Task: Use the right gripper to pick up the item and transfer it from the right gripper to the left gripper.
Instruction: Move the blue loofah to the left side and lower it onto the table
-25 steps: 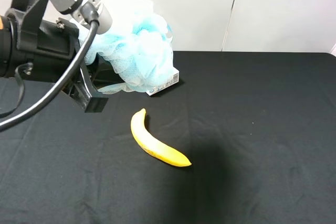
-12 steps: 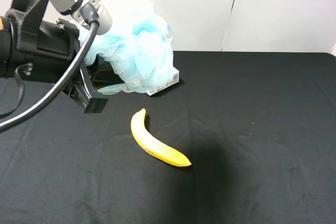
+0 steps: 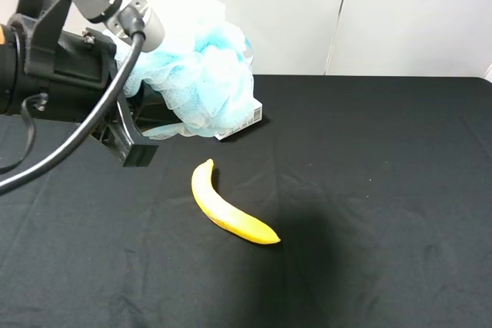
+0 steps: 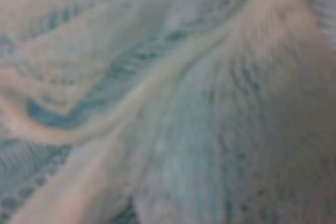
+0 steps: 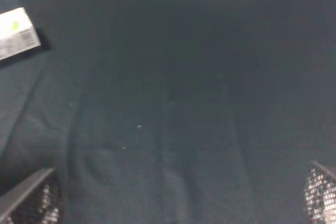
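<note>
My left gripper needs to let go of the pouf on the black tablecloth, out [image 3: 116, 147] next to the upper tip of the banana.
The item, a fluffy light-blue and white mesh pouf [image 3: 204, 67], hangs in the air at the upper left of the exterior view, held in my left gripper [image 3: 147, 113]. That gripper has a black finger frame with a grey mount block and a thick cable. Its lower finger [image 3: 132, 147] shows and the other is hidden behind the pouf. The left wrist view is filled with blurred netting of the pouf [image 4: 168, 98]. My right gripper [image 5: 176, 198] shows only in the right wrist view. Its fingertips [image 5: 31, 198] stand wide apart, open and empty, above the black cloth.
A yellow banana [image 3: 227, 209] lies on the black tablecloth [image 3: 369, 190] left of centre. A small white-and-blue carton [image 3: 242, 122] lies under the pouf's right edge, and it shows in the right wrist view [image 5: 18, 40]. A white wall runs behind.
</note>
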### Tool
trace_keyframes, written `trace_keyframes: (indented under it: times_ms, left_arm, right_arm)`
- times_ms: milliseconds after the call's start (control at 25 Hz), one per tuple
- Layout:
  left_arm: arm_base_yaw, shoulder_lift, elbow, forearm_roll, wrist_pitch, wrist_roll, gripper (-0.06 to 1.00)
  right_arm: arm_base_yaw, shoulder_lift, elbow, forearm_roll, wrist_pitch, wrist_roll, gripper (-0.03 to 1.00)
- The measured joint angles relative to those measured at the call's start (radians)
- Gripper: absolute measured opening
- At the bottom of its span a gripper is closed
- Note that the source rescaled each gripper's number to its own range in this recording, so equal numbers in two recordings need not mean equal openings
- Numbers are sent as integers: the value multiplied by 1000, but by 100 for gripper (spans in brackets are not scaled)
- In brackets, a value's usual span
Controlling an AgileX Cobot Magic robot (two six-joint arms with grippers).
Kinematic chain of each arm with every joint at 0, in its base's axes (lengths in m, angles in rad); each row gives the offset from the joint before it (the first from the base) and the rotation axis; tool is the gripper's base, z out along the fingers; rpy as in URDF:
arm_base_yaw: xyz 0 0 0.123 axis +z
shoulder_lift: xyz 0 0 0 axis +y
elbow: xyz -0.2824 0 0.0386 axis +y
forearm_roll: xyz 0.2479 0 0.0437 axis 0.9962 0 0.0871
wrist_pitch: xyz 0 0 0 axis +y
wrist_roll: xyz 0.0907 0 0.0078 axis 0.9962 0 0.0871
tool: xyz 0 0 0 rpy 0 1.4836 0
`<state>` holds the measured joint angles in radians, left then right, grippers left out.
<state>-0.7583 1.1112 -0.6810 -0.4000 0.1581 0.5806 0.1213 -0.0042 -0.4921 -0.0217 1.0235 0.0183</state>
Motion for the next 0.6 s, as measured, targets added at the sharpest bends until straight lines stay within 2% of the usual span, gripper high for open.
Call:
trace_keyframes:
  times_ms: [400, 600]
  left_arm:
    - [0, 0, -1, 0, 14, -2, 1]
    - [0, 0, -56, 8, 116, -74, 1]
  right_arm:
    - [-17, 0, 0, 0, -4, 0, 100]
    - [-17, 0, 0, 0, -4, 0, 100]
